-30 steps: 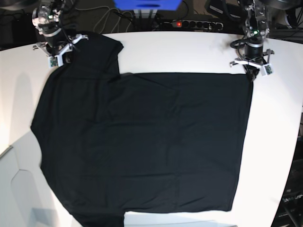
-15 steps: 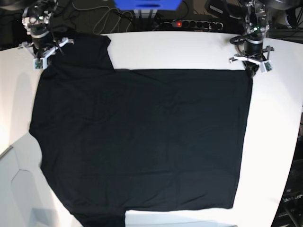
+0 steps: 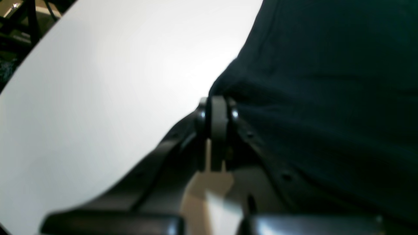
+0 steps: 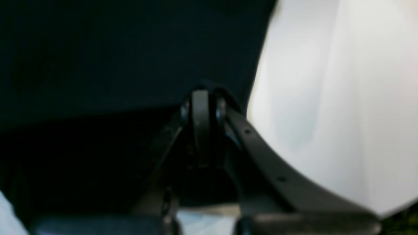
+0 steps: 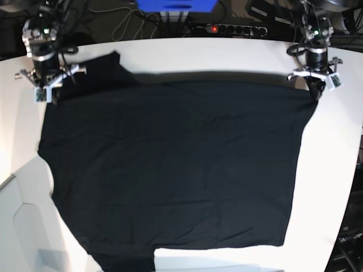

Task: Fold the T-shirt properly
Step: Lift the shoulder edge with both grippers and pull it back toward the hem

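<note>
My left gripper needs to let go of the black T-shirt's corner about midway down its side edge [image 5: 299, 179], next to the bare white table.
The black T-shirt [image 5: 170, 164] lies spread plain side up over most of the white table [image 5: 227, 54]. Its far edge is pulled taut between my two grippers and casts a shadow strip on the table behind it. My left gripper [image 5: 315, 89] is shut on the far right corner; in the left wrist view the closed fingertips [image 3: 218, 101] pinch the T-shirt's [image 3: 326, 81] edge. My right gripper [image 5: 50, 90] is shut on the far left corner by the sleeve; in the right wrist view the gripper [image 4: 202, 94] bites into dark cloth [image 4: 114, 55].
A power strip [image 5: 232, 28] with cables and a blue box [image 5: 176, 4] sit behind the table's far edge. Bare white table shows to the right of the shirt [image 5: 329, 170] and at the near left corner [image 5: 22, 215].
Both grippers have moved apart, the right one toward the base view's left and the left one toward its right. The far edge is now stretched straighter, and the far sleeve has flattened.
</note>
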Available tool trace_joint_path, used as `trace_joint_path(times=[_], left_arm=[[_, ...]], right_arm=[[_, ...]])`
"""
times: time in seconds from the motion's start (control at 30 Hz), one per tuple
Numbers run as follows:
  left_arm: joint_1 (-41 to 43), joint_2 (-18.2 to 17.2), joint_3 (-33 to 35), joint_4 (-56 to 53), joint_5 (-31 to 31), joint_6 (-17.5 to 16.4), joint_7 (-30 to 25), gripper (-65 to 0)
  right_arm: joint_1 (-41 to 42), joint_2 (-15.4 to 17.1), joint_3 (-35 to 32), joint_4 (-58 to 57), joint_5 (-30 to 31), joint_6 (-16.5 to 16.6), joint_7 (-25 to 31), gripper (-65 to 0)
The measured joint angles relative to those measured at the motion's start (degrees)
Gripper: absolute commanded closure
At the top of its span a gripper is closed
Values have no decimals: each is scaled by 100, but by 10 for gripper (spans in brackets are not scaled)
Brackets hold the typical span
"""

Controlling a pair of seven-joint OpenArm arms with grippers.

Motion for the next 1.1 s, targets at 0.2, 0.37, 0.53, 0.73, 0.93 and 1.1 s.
trace_joint_path(times=[0.2,0.37,0.53,0.73,0.93,1.1], left_arm=[[-546,-13,7,0,2,24,-28,-2],[-1132,2,42,-90,0,63,35,-2],[-1969,-11,11,-247,-4,0,1038,-2],[-2820,-11,33,-717,-4,28,1558,-2],[-3254,-28,13,-1178,2,20,1735,-2],[-3423,-33,24,-1394,-4,24,1759,-2]], right_arm=[[979,33,-273,-199,-37,-2,-17,0],[1814,245,-592,-903,-39,4,-22,0],[2732,544,-802,-1923,-90,17,-81,0],[3683,769,-841,-2905,-52,24,-35,0],[4452,879,-837,-3888,-87,22,-22,0],[4929,986,-852,-4533,-70,22,11,0]])
